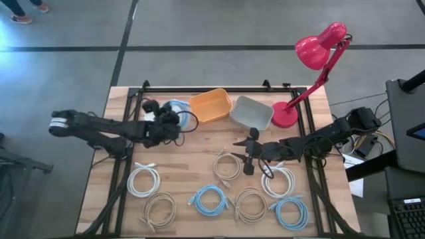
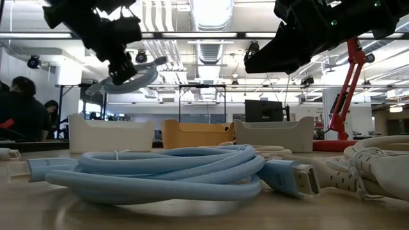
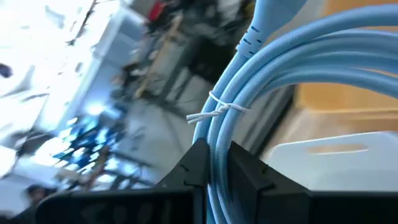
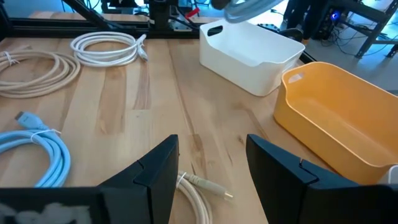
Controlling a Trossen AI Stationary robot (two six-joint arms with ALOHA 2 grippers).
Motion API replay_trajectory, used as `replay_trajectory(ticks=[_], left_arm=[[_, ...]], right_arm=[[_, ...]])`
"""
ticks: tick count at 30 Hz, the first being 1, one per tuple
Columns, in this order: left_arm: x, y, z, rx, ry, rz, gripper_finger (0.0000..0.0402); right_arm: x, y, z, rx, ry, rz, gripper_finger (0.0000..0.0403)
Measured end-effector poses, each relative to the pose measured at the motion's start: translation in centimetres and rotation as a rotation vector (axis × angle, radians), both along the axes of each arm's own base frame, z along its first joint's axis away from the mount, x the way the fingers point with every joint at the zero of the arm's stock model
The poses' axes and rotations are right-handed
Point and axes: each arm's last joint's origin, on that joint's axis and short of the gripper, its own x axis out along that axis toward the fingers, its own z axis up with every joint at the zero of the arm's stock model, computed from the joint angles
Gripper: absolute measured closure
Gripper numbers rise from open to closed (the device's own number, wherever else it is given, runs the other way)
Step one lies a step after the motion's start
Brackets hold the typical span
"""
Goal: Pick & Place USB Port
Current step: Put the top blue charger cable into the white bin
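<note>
The robot's left gripper needs to release the light blue USB cable inside the white bin [image 1: 174, 110] [image 3: 351, 171] next to the orange bin.
My left gripper [image 1: 170, 122] is shut on a coiled light blue USB cable [image 1: 179, 110] and holds it in the air over the white bin [image 2: 112, 133] at the far left of the bin row. In the low view the coil [image 2: 131, 75] hangs well above that bin. My right gripper [image 1: 248, 157] is open and empty, high over the table's middle, above a beige cable coil [image 1: 229, 166] whose plug end [image 4: 208, 185] lies on the table, well below its fingers. An orange bin [image 1: 211, 105] and a grey bin [image 1: 252, 111] stand next to the white one. My left gripper pinches several bundled strands of the blue coil [image 3: 219, 146] between its two fingers, just below the white tie [image 3: 214, 112] that binds the coil. The fingers lie across the strands. The coil is lifted clear and tilted, and it sticks out beyond the fingertips [image 2: 121, 64].
Several coiled cables lie on the table's near half: two white [image 1: 144, 179], three beige [image 1: 159, 209] and two blue [image 1: 211, 199]. A red desk lamp [image 1: 287, 114] stands at the far right. A person [image 2: 22, 108] sits beyond the table.
</note>
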Motion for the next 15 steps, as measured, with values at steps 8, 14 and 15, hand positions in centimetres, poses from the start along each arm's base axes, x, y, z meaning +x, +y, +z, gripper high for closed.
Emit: replay_trajectory(ticks=[8, 14, 15], left_arm=[[-1.3, 2.4, -3.1, -0.006, 0.004, 0.154, 0.0371], [-2.3, 4.1, -6.2, -0.032, 0.051, 0.256, 0.0363], [-2.4, 4.2, -6.6, -0.041, 0.051, 0.265, 0.0363]], right_arm=[[0.0, 0.0, -0.1, -0.003, 0.007, -0.001, 0.0218], [-0.1, 0.0, -0.1, -0.013, 0.016, 0.002, 0.0218], [-0.1, 0.0, -0.1, -0.018, 0.017, 0.004, 0.0218]])
